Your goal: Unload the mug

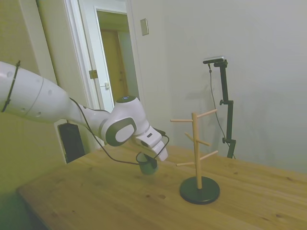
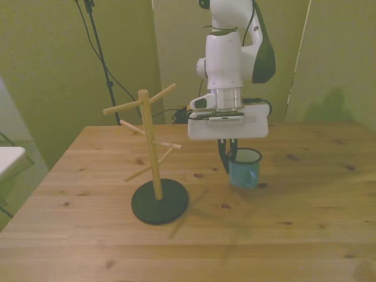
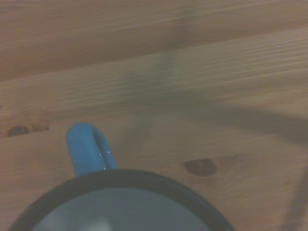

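Note:
My gripper is to release the light-blue mug upright on the wooden table [image 1: 150, 178] [image 3: 137, 193] beside the mug tree's black round base.
The light-blue mug [image 2: 244, 170] is held upright just above the wooden table [image 2: 305, 200], to the front view's right of the wooden mug tree [image 2: 151, 147]. My gripper [image 2: 228, 157] points straight down over it. Its dark fingers [image 2: 222, 157] straddle the mug's wall on the side toward the tree and are shut on it. In the side view the mug [image 1: 148, 167] sits under the gripper [image 1: 146, 159], left of the mug tree [image 1: 196, 143]. The wrist view shows the mug's dark rim [image 3: 120, 177] and blue loop handle [image 3: 87, 151] from close by, over the table boards.
The mug tree's pegs are bare and its black round base [image 2: 160, 201] rests on the table. A doorway [image 1: 115, 62] lies behind the arm in the side view.

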Available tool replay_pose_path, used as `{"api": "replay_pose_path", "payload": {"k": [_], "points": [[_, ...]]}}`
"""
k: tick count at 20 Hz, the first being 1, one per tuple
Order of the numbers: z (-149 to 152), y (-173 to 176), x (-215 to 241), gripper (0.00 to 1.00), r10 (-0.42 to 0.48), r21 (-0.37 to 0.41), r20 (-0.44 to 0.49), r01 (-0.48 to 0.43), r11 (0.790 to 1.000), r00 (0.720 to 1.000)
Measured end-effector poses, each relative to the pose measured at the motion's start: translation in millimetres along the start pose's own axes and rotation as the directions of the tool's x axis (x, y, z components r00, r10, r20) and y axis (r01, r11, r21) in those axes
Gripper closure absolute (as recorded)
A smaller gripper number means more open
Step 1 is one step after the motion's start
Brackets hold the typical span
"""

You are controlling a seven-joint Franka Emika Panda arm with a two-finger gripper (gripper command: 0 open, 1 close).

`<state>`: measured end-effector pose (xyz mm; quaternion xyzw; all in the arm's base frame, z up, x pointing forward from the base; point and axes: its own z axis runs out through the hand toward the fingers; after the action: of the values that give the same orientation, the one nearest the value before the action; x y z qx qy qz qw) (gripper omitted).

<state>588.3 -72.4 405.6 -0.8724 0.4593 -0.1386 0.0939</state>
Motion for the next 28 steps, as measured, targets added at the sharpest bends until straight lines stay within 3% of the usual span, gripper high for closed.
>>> {"api": "replay_pose_path", "payload": {"k": [8, 15, 16, 28], "points": [[29.0, -14.9, 3.3, 1.0, -0.015, -0.062, 0.053, 0.018, 0.998, 0.998], [42.6, -20.5, 0.0, 1.0, -0.003, -0.104, 0.038, 0.007, 0.995, 0.999], [42.7, -20.4, -0.2, 0.0, -0.002, -0.106, 0.039, 0.006, 0.994, 0.999], [43.2, -18.1, 4.5, 0.0, 0.008, -0.115, 0.038, -0.003, 0.993, 0.999]]}}
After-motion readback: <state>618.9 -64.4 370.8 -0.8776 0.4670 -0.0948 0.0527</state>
